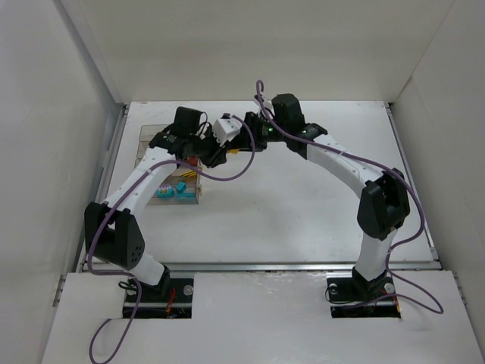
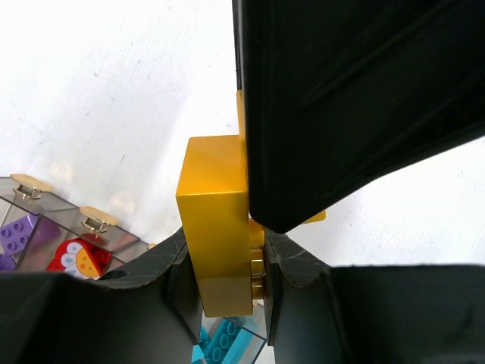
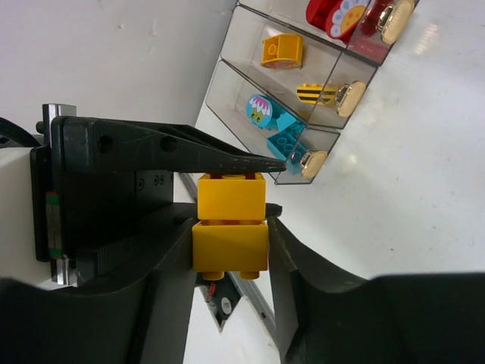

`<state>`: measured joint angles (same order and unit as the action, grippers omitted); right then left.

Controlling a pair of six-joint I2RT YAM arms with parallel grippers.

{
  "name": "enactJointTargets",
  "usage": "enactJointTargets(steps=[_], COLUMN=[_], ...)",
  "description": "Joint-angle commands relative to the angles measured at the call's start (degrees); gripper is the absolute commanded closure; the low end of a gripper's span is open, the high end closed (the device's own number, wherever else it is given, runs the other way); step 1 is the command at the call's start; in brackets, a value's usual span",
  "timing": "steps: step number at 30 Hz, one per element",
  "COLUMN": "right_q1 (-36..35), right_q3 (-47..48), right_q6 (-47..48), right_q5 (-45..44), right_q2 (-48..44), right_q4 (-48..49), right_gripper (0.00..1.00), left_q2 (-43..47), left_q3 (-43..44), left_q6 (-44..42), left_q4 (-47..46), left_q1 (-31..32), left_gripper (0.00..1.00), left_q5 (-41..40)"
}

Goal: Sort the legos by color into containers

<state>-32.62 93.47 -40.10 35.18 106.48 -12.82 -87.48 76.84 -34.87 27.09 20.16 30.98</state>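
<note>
The yellow lego in my left gripper needs to be let go in the clear container for yellow legos, at the container's end [image 1: 145, 174] that is closest to the wall.
Two yellow legos are stuck together and held in the air between my grippers. My left gripper [image 2: 227, 250] is shut on one yellow lego [image 2: 216, 205]. My right gripper [image 3: 229, 243] is shut on the other yellow lego [image 3: 229, 246], which is joined to the one above it [image 3: 231, 196]. In the top view the grippers meet tip to tip, left [image 1: 218, 154] and right [image 1: 246, 144], just right of the clear containers [image 1: 163, 163]. The containers [image 3: 227, 95] hold cyan legos [image 3: 286, 133], yellow legos [image 3: 282, 51] and a red flower lego [image 3: 337, 15]. A purple lego [image 2: 19, 231] lies in another bin.
White walls enclose the table on the left, back and right. The containers stand by the left wall, with brass tabs [image 3: 312, 161] on their fronts. The right arm's black finger [image 2: 341, 98] fills the upper right of the left wrist view.
</note>
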Motion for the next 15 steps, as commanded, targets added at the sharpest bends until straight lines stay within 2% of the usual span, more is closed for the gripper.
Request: enactJointTargets(steps=[1, 5, 10, 11, 15], right_q1=[0.37, 0.37, 0.89, 0.89, 1.42], right_q3=[-0.31, -0.92, -1.98, -1.98, -2.5], right_q6=[0.72, 0.72, 1.25, 1.25, 1.25], right_q5=[1.03, 1.03, 1.03, 1.03, 1.03], right_q2=[-2.59, -2.59, -3.12, -3.12, -3.73], right_q4=[2.18, 2.18, 2.18, 2.18, 2.18], right_gripper=[0.54, 0.43, 0.4, 0.41, 0.65], left_q2=[3.02, 3.02, 3.54, 3.55, 3.55], left_q3=[0.59, 0.07, -0.46, -0.46, -1.07], left_q6=[-0.37, 0.16, 0.16, 0.16, 0.16], left_q4=[-0.64, -1.16, -1.16, -1.16, -1.16], left_q1=[0.23, 0.23, 0.23, 0.23, 0.23], left_gripper=[1.0, 1.0, 1.0, 1.0, 1.0], left_q5=[0.83, 0.31, -0.22, -0.22, -0.75])
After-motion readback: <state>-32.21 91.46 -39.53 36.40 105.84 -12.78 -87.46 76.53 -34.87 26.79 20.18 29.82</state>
